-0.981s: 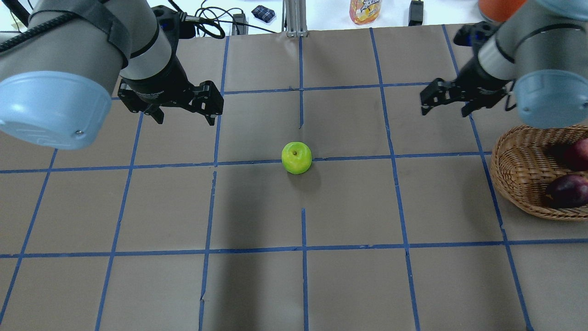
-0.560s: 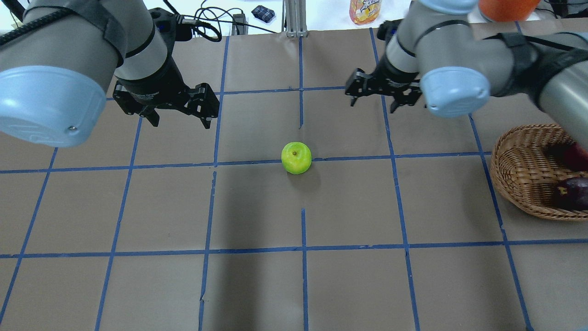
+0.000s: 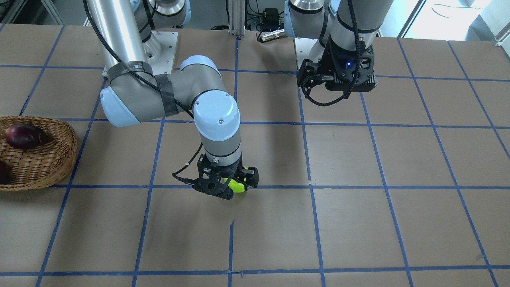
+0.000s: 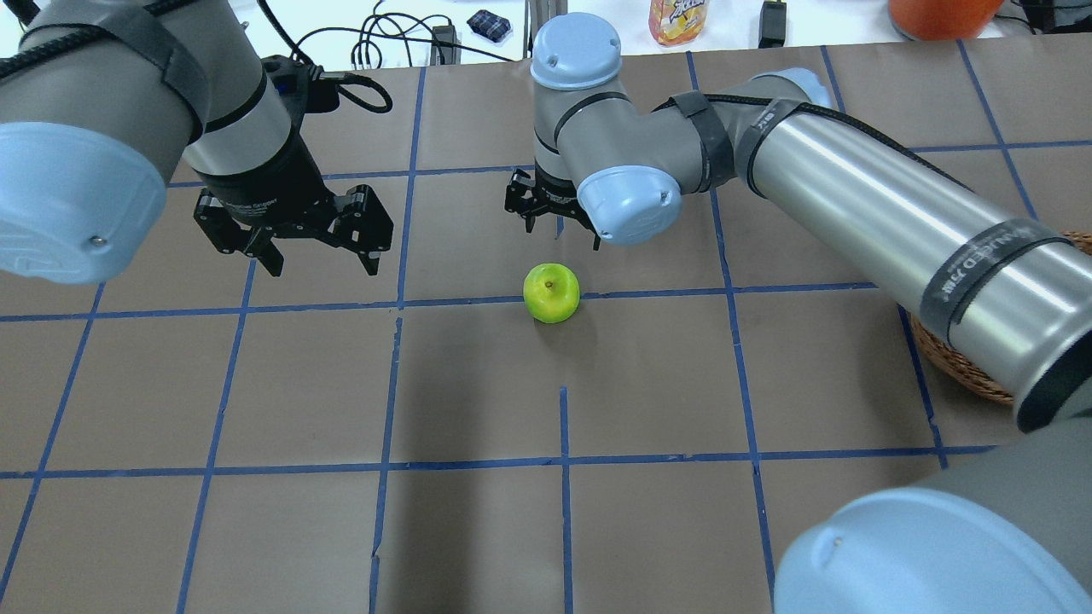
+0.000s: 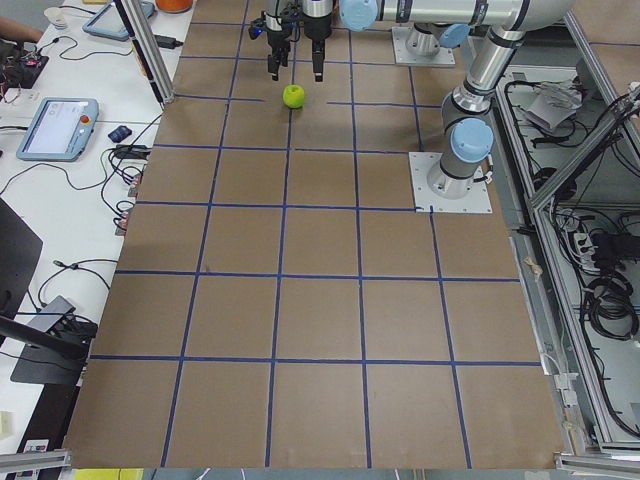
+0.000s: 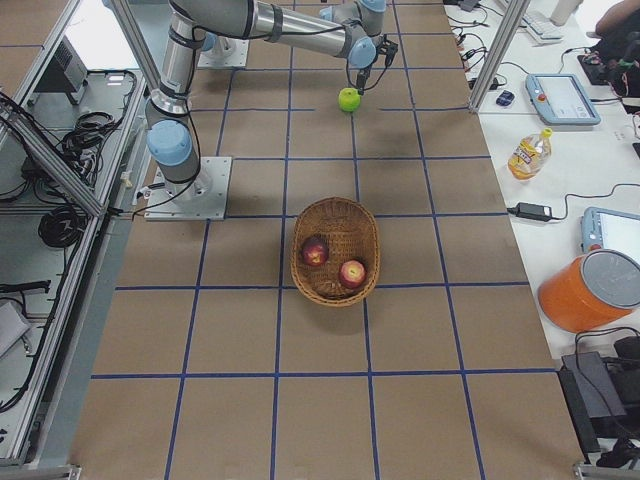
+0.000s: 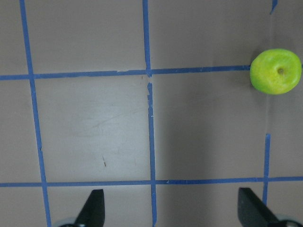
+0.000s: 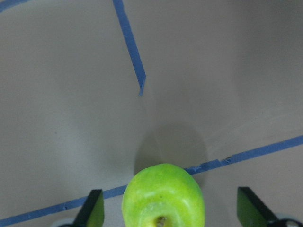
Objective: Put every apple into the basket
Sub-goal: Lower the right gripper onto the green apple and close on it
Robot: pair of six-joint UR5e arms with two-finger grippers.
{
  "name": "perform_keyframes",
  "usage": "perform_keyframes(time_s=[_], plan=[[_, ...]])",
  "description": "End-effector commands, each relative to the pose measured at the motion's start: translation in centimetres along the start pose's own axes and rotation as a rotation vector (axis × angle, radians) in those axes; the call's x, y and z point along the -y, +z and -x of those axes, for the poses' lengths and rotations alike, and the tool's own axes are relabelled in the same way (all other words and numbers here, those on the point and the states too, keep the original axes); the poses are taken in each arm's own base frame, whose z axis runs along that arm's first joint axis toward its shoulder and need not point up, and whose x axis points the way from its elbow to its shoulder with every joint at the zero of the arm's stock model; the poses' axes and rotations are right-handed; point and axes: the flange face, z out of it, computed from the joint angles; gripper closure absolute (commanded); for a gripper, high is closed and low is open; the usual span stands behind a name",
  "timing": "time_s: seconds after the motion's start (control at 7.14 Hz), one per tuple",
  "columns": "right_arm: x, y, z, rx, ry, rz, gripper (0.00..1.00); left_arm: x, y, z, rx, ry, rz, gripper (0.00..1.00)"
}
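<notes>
The robot's right gripper needs to next close around the middle of the lime green apple (image 3: 237, 185) (image 8: 163, 205), with its fingers on opposite sides of the apple.
The lime green apple (image 4: 551, 292) sits on the brown paper at the table's middle; it also shows in the left wrist view (image 7: 276, 71). My right gripper (image 4: 559, 230) is open and hovers just above it, with the apple (image 8: 163, 196) low between the fingers (image 8: 92, 210), not touching. My left gripper (image 4: 322, 260) is open and empty, above the table to the apple's left. The wicker basket (image 6: 335, 203) stands to my right. It holds the dark purple apple (image 6: 315, 250) and the red apple (image 6: 351, 272).
My long right arm (image 4: 853, 196) stretches across the table's right half and hides most of the basket (image 4: 955, 367). A juice bottle (image 4: 678, 19), an orange bucket (image 4: 938, 13) and cables lie beyond the table's far edge.
My right arm has swung left from near the basket to over the green apple. My left gripper has drifted a little nearer and lower. The apple has not moved.
</notes>
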Motion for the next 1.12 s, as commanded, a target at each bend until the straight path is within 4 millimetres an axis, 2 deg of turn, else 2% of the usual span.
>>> perform_keyframes(time_s=[0.0, 0.42, 0.84, 0.98], plan=[[-1.1, 2.2, 1.2, -0.013, -0.128, 0.032, 0.00, -0.1, 0.2, 0.3, 0.000, -0.037, 0.004, 0.00], [-1.5, 3.6, 1.0, -0.007, -0.254, 0.068, 0.00, 0.1, 0.4, 0.5, 0.003, -0.051, 0.005, 0.00], [-1.6, 6.8, 1.1, -0.019, -0.269, 0.115, 0.00, 0.1, 0.4, 0.5, 0.003, -0.093, 0.004, 0.00], [-1.8, 7.2, 0.9, -0.025, -0.278, 0.124, 0.00, 0.6, 0.1, 0.7, -0.003, -0.096, 0.000, 0.00]])
